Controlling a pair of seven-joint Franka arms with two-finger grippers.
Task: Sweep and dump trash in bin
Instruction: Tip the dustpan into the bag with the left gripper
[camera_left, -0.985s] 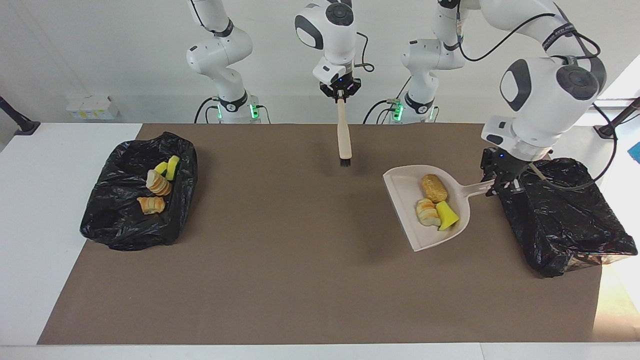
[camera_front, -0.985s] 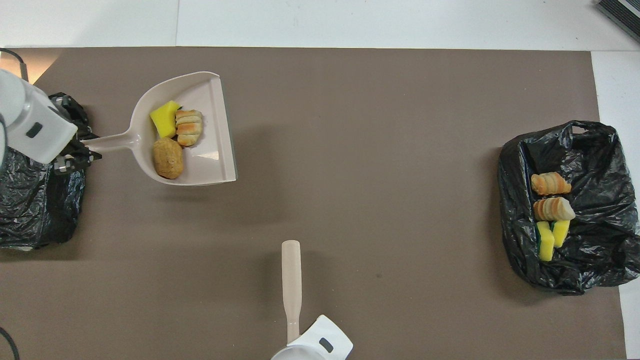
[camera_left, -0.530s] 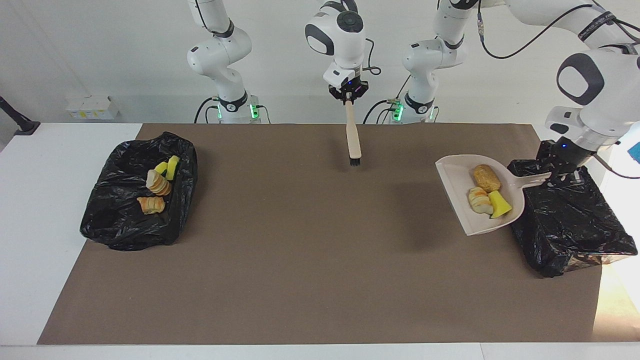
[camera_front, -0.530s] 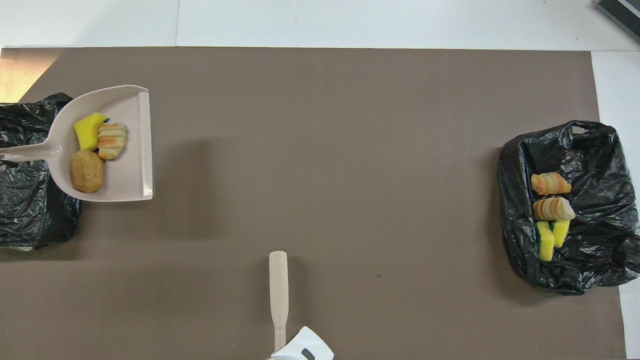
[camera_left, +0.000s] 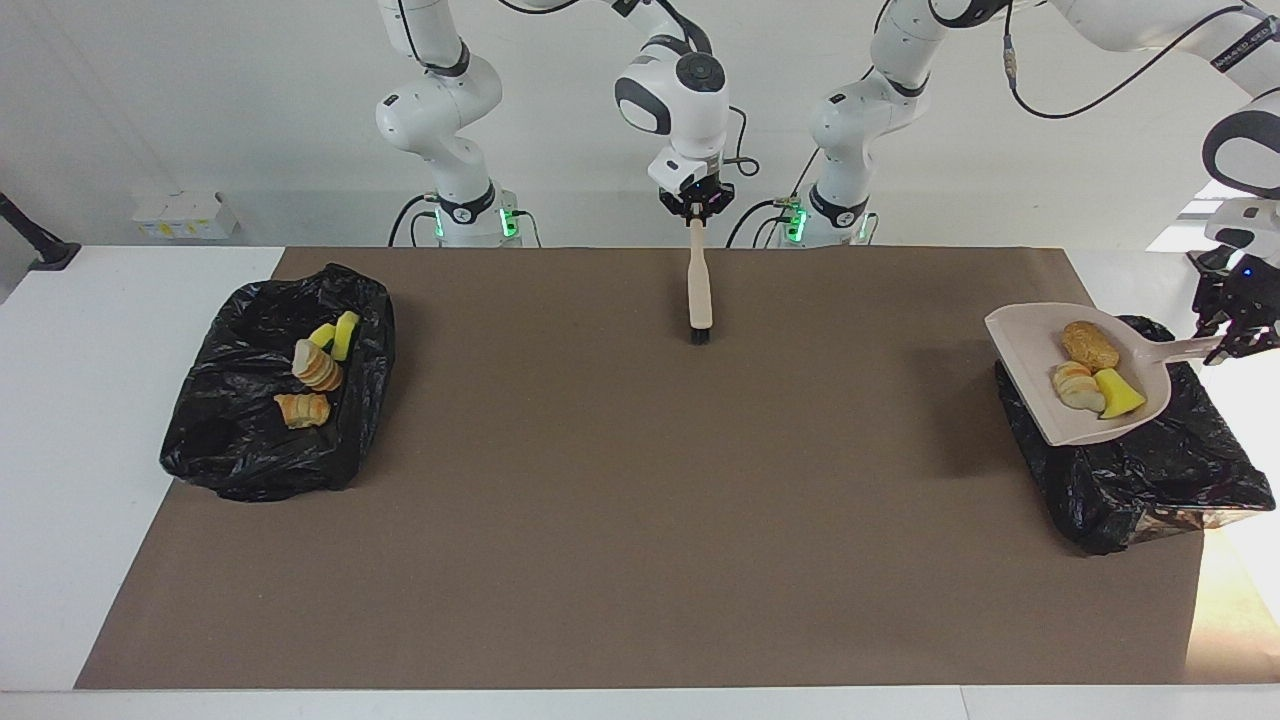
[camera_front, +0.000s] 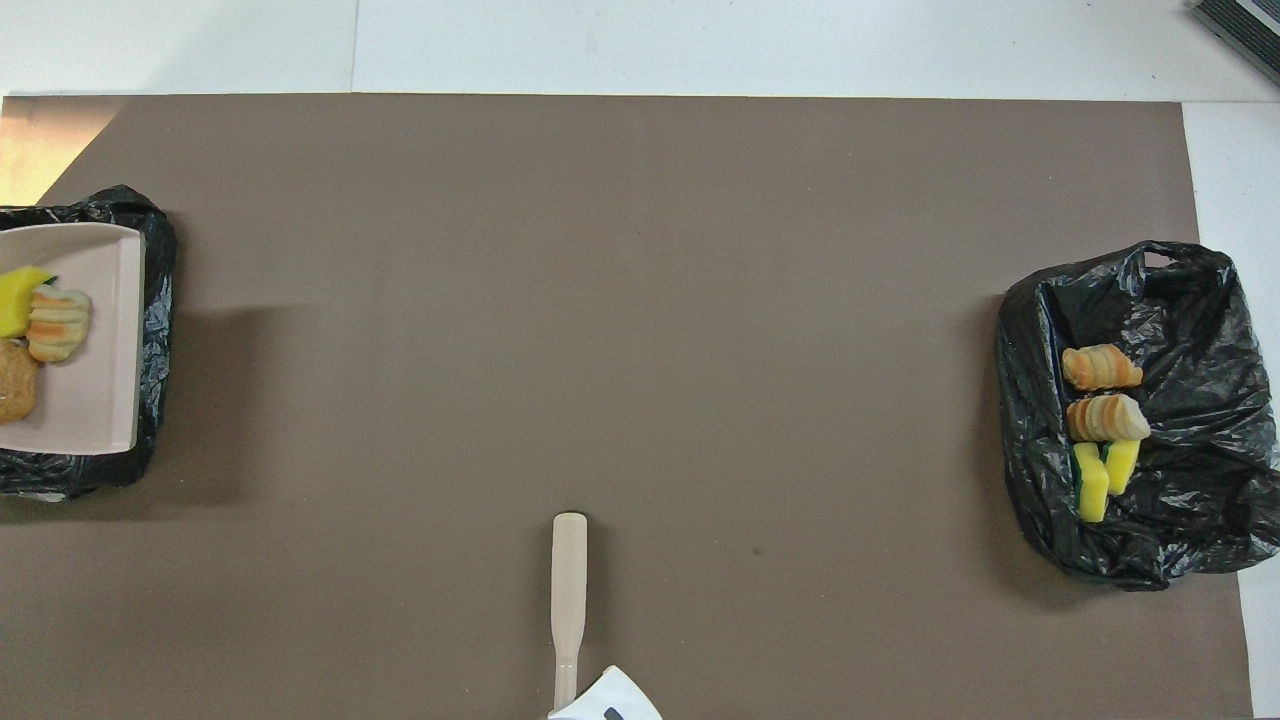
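Note:
Next, my right gripper sets the beige brush down on the brown mat (camera_front: 581, 606), close to the edge that is nearest to the robots. The brush now hangs over that edge.
My left gripper (camera_left: 1235, 335) is shut on the handle of the beige dustpan (camera_left: 1032, 375), holding it in the air over the black-lined bin (camera_left: 1150, 480) at the left arm's end of the table. The pan carries three pieces of trash: a brown roll (camera_left: 1090, 345), a striped roll (camera_left: 1075, 385) and a yellow wedge (camera_left: 1122, 394). In the overhead view the dustpan (camera_front: 95, 400) covers much of that bin (camera_front: 155, 290). My right gripper (camera_left: 697, 212) is shut on the beige brush (camera_left: 700, 285), which hangs bristles-down over the mat's edge nearest the robots.
A second black-lined bin (camera_left: 240, 440) stands at the right arm's end, holding striped rolls (camera_left: 317, 368) and yellow wedges (camera_left: 338, 335). A brown mat (camera_left: 640, 500) covers the table between the two bins.
My left gripper has carried the loaded dustpan from over the mat toward the left arm's end, and it now hangs over the bin. The brush has drawn back slightly toward the robots.

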